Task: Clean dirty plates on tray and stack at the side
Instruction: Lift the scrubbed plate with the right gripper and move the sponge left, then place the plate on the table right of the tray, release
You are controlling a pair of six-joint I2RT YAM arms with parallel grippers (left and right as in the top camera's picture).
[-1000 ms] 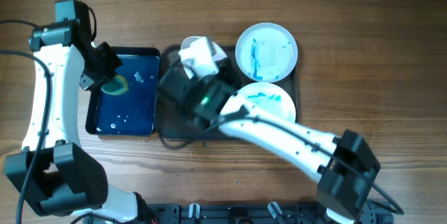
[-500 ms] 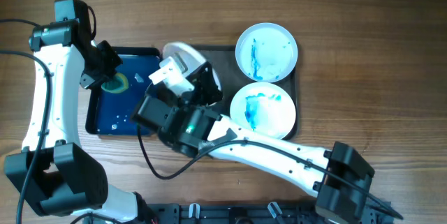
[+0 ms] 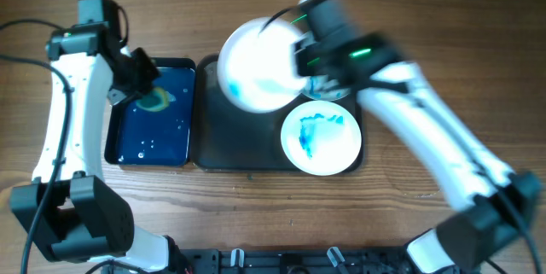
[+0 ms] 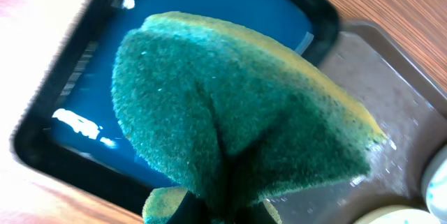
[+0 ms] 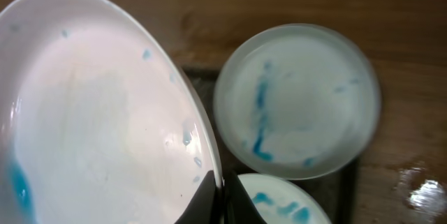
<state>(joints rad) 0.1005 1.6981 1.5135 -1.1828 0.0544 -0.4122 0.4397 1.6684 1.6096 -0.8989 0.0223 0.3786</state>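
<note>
I should let go of the white plate with my right gripper on the bare table (image 3: 399,96) (image 5: 427,189) next to the dark tray, near the back plate.
My right gripper (image 3: 300,59) is shut on the rim of a white plate (image 3: 256,67) and holds it tilted above the left part of the dark tray (image 3: 220,148). In the right wrist view the held plate (image 5: 91,112) shows small blue spots, with the fingers (image 5: 220,197) pinching its edge. A second plate (image 3: 322,137) with blue smears lies at the tray's front right. The third plate (image 5: 297,102) lies at the back right, mostly hidden under my arm in the overhead view. My left gripper (image 3: 141,86) is shut on a green sponge (image 4: 237,112) above the blue tray.
The small blue-black tray (image 3: 149,129) of blue water stands left of the dark tray, touching it. It also shows in the left wrist view (image 4: 209,8). Bare wooden table lies all around.
My right arm has swung from the front to the right side, turning the plate above the tray's left part. My left gripper with the sponge has shifted slightly right.
</note>
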